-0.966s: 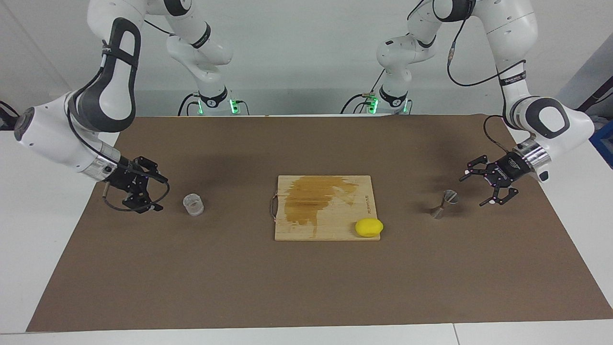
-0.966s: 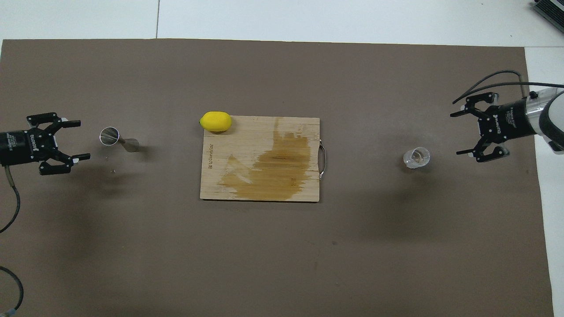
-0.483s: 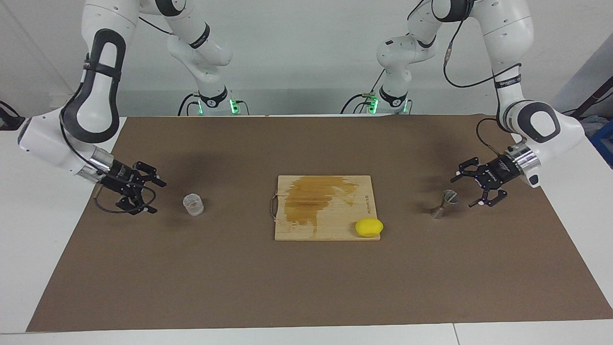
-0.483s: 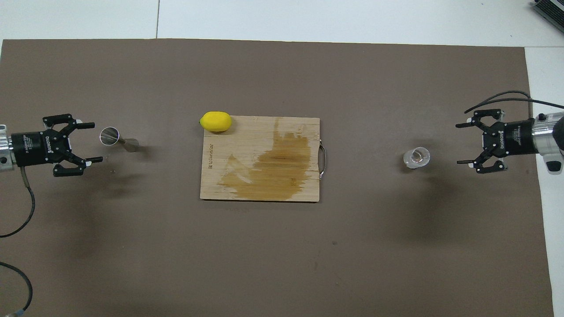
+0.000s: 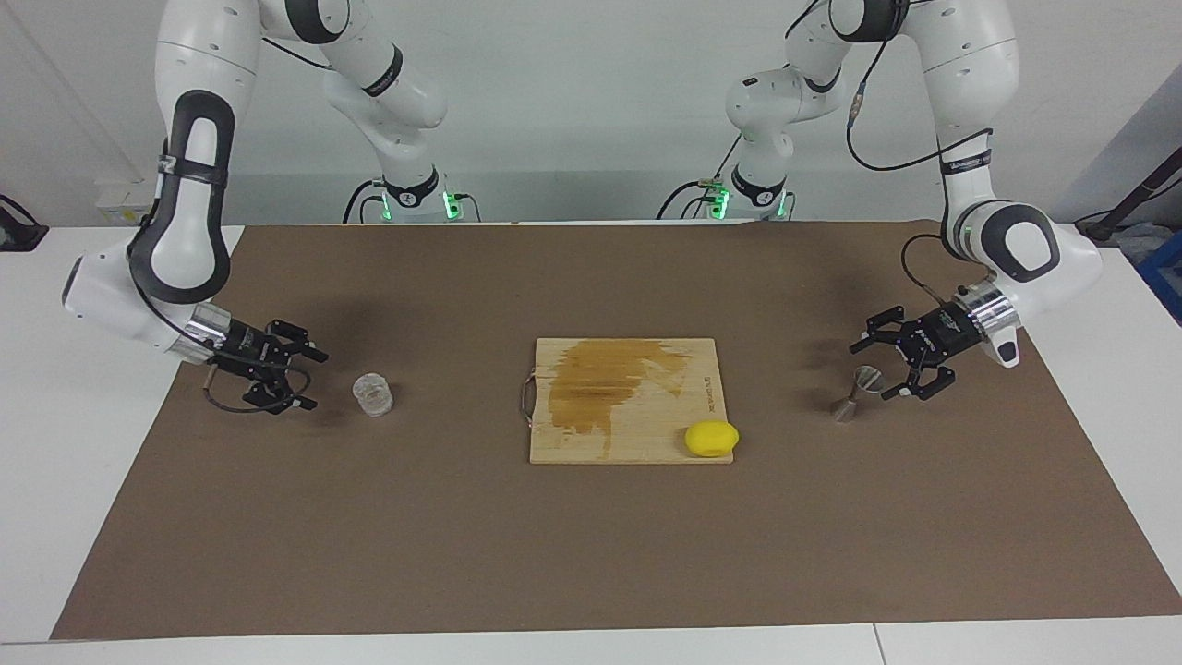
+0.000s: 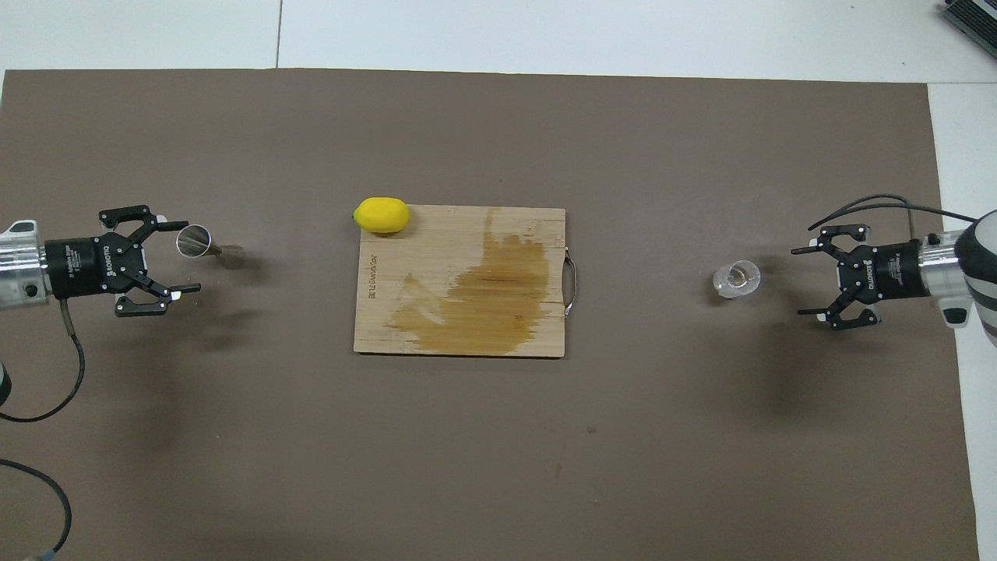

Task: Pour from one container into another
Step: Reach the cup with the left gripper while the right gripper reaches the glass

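My right gripper is to move forward next and close on the sides of the clear glass cup (image 6: 728,281), below the cup's rim.
The clear glass cup (image 5: 373,394) stands on the brown mat toward the right arm's end; it also shows in the overhead view (image 6: 736,279). My right gripper (image 5: 310,380) (image 6: 798,282) is open and low beside the cup, a short gap away. The metal jigger (image 5: 855,392) (image 6: 204,245) stands upright toward the left arm's end. My left gripper (image 5: 869,373) (image 6: 190,256) is open and low, its fingertips at the jigger's upper cone, not closed on it.
A wooden cutting board (image 5: 646,434) (image 6: 389,265) with a dark wet stain lies mid-table. A yellow lemon (image 5: 711,438) (image 6: 381,215) sits at its corner toward the left arm's end. The brown mat (image 5: 591,554) covers the table.
Both grippers have come down and moved inward: the right toward the glass cup, the left up to the jigger. Cup, jigger, board and lemon have not moved.
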{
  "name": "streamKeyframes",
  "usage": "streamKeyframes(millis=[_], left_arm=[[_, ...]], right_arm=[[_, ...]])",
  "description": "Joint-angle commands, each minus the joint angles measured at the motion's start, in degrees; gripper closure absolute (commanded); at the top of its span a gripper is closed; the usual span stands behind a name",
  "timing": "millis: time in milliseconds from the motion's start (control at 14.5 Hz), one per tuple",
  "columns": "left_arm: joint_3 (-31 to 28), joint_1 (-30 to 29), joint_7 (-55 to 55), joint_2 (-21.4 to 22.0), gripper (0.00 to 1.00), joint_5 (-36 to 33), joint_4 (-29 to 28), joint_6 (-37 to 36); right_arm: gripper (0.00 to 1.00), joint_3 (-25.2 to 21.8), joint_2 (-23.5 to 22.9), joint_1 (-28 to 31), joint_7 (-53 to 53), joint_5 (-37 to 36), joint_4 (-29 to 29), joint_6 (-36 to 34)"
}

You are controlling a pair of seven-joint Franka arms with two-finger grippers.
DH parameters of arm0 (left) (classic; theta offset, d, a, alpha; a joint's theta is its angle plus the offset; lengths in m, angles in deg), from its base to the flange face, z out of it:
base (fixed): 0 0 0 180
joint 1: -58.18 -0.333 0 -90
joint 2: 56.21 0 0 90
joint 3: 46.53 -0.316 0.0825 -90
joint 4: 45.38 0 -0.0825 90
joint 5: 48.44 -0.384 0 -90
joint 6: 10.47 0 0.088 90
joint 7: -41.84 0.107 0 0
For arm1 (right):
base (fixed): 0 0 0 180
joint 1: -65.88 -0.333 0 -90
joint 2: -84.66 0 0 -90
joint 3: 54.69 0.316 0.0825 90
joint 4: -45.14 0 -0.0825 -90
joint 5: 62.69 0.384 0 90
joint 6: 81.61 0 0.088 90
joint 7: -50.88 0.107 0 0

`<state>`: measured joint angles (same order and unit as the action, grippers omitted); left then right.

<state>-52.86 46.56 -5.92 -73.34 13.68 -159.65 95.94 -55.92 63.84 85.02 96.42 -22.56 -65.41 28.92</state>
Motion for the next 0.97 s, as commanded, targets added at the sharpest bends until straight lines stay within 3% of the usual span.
streamKeyframes(millis=[0, 138, 483, 552, 690, 897], left_arm=[[-0.26, 1.95, 3.44, 1.4, 0.0, 2.56, -2.79, 1.51], [-0.26, 2.31, 3.98, 1.4, 0.0, 3.09, -2.8, 1.6], [-0.44, 2.31, 4.86, 1.49, 0.01, 3.09, -2.88, 2.74], [-0.44, 2.31, 4.77, 1.49, 0.05, 3.09, -2.88, 3.0], [-0.44, 2.22, 4.77, 1.49, 0.26, 3.09, -2.88, 3.27], [-0.44, 2.22, 4.86, 1.49, 0.33, 3.18, -2.88, 3.27]], right_arm=[[0.0, 0.7, -2.19, 0.54, -1.33, 2.93, 2.18, -1.02], [0.04, 0.7, -2.2, 0.37, -1.42, 4.42, 0.96, -1.02], [0.0, 0.61, -1.67, -0.43, -6.25, 3.56, -0.81, -0.76], [0.0, 0.61, -1.67, -0.43, -6.26, 3.55, -0.81, -0.84], [0.0, 0.61, -1.76, -0.25, -5.03, 4.25, -0.54, -0.41], [0.0, 0.61, -1.76, -0.33, -5.02, 4.17, -0.72, 0.12]])
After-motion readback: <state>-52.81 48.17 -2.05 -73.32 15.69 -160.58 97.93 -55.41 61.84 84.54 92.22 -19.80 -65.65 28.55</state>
